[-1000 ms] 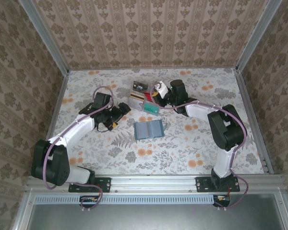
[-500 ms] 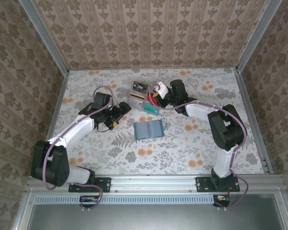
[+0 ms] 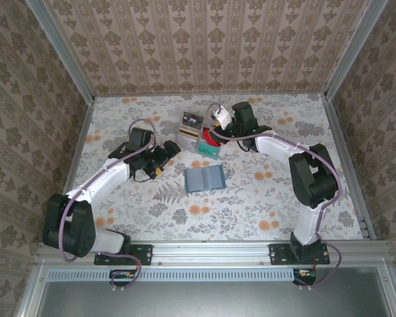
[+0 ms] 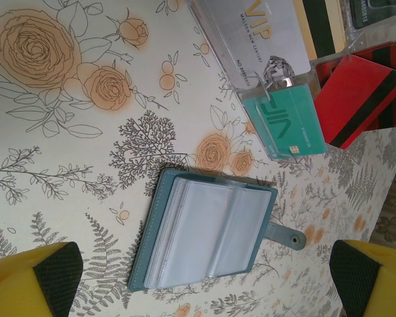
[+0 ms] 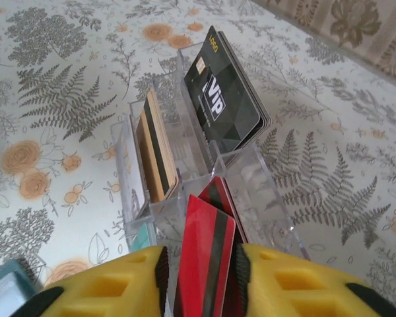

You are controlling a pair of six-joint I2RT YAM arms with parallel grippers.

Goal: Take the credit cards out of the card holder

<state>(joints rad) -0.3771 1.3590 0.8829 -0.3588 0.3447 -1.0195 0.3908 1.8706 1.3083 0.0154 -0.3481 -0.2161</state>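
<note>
The red card stands crooked to the red cards behind it. Next, my right gripper takes its striped edge (image 5: pixel 218 264) and turns it square in the tray.
The slate-blue card holder (image 3: pixel 204 178) lies open and flat at mid-table, its clear sleeves (image 4: pixel 208 234) facing up. Several credit cards stand in a clear compartment tray (image 3: pixel 199 135): a red card with a dark stripe (image 5: pixel 208 257) in front of more red cards, a black VIP card (image 5: pixel 228 105), a gold-striped card (image 5: pixel 158 152) and a teal card (image 4: pixel 287 122). My right gripper (image 5: pixel 201 274) hovers over the tray, open, and the red card stands between its pads with a gap on the left. My left gripper (image 4: pixel 204 267) is open wide to the left of the card holder, touching nothing.
A silver VIP card (image 4: pixel 251 33) stands in a slot of the tray. The metal frame rails (image 3: pixel 79 142) and patterned walls close in the table on three sides. Floral tablecloth (image 3: pixel 264 205) stretches bare in front of the card holder.
My right gripper's jaws have parted around the red card, which now stands in the tray. The right wrist has drawn back slightly toward the far wall. The left arm has stayed put.
</note>
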